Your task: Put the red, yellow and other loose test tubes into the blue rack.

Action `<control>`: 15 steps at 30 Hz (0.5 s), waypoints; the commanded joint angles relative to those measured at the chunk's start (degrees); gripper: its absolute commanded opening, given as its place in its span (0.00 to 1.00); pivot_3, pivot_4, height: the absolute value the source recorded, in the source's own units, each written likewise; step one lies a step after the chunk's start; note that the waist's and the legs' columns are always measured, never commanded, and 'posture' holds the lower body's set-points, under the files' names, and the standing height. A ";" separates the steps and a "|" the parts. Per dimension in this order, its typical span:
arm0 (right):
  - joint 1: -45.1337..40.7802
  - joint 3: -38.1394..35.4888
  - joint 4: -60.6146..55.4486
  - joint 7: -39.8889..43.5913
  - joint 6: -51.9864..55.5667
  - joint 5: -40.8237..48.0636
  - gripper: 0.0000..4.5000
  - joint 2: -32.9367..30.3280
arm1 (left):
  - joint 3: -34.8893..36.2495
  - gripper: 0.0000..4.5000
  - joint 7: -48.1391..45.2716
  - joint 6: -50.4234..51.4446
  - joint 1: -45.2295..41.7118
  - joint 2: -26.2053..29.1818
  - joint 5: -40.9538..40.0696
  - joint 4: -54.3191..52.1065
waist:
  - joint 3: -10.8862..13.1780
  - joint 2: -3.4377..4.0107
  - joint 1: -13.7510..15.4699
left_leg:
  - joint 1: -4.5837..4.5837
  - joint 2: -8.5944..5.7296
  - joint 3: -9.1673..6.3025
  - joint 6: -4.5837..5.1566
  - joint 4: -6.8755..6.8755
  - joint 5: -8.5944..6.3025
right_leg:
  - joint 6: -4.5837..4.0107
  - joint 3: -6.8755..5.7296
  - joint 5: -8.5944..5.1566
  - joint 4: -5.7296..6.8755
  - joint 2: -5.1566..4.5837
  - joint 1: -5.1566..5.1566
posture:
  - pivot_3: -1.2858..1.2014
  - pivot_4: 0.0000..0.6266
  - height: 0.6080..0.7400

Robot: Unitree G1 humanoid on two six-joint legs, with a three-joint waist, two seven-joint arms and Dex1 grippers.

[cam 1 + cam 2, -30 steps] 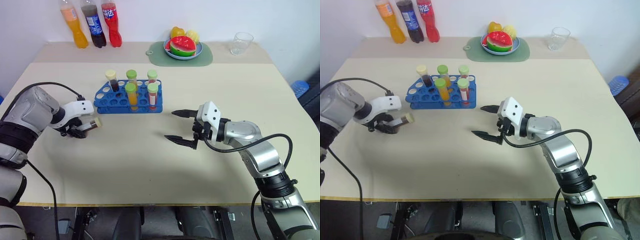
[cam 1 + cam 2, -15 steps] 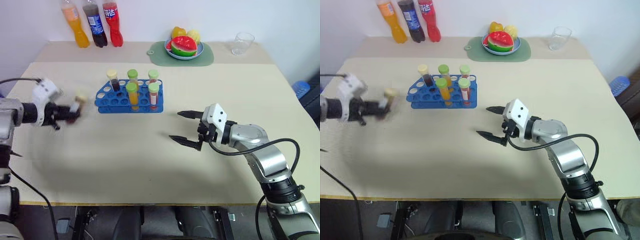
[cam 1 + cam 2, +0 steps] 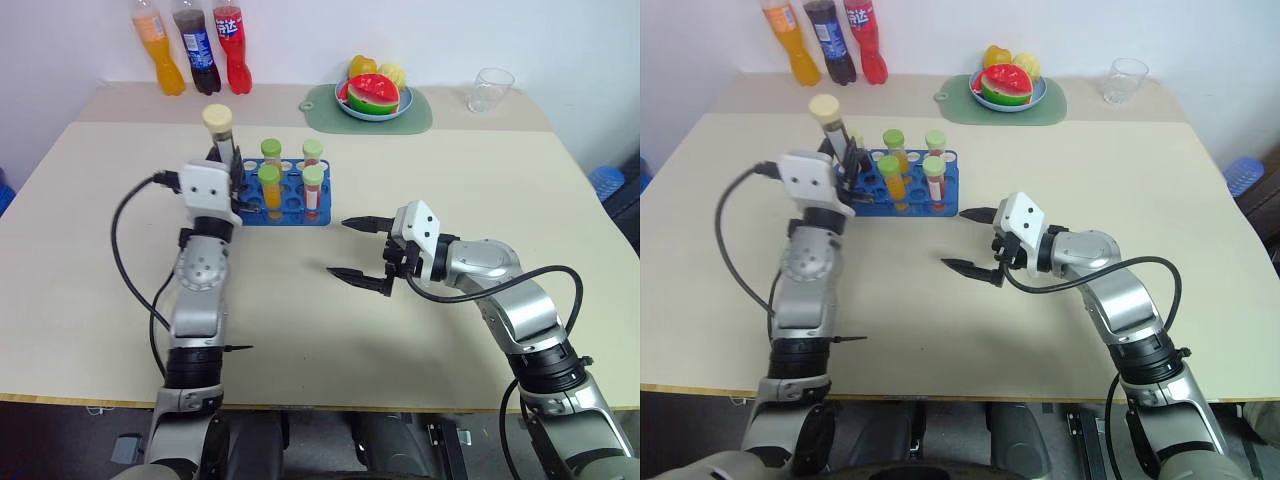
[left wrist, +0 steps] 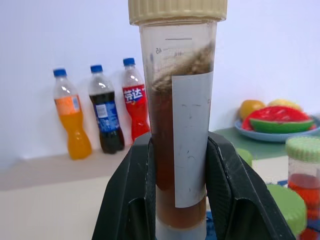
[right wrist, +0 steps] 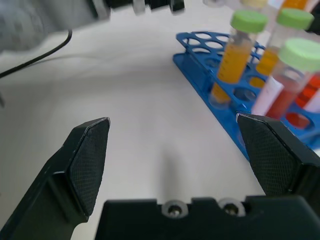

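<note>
The robot's left gripper will set the brown test tube down in the blue rack (image 3: pixel 235 206) next to the front orange tube.
My left gripper (image 3: pixel 222 160) is shut on a test tube (image 4: pixel 181 125) of dark brown liquid with a cream cap and a white label. It holds the tube upright at the left end of the blue rack (image 3: pixel 292 218); the tube's lower end is hidden behind the gripper. In the rack stand orange tubes (image 3: pixel 268 188) and red tubes (image 3: pixel 313 192) with green caps. My right gripper (image 3: pixel 338 246) hangs open and empty just above the table, to the right of the rack and in front of it.
Three soda bottles (image 3: pixel 196 55) stand at the back left. A green mat with a plate of fruit (image 3: pixel 375 95) and a clear glass (image 3: pixel 490 88) are at the back right.
My left arm has swung in from the table's left side to the rack, turning the brown tube from lying level to upright. The right gripper has stayed in place, open.
</note>
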 commanded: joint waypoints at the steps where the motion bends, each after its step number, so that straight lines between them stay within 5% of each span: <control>1: -0.58 -1.48 -1.78 -0.22 -0.66 0.19 1.00 -0.53 | -0.51 0.17 5.78 -5.95 -0.80 0.23 3.00 5.20 | 0.00 0.00 0.14 | 0.00 0.00 0.00 0.00 0.00 0.00 | 0.00 0.00 0.00 0.00 0.00 0.00 | 0.52 0.24 0.95; 15: 0.43 -2.09 -3.16 -1.39 -0.15 0.60 1.00 -1.26 | 0.00 0.17 6.08 -7.44 -3.09 0.76 -2.47 16.22 | 0.00 0.00 0.33 | -0.01 -0.01 0.00 0.00 0.01 0.00 | 0.00 -0.01 0.00 -0.03 0.00 0.03 | 0.52 0.24 0.95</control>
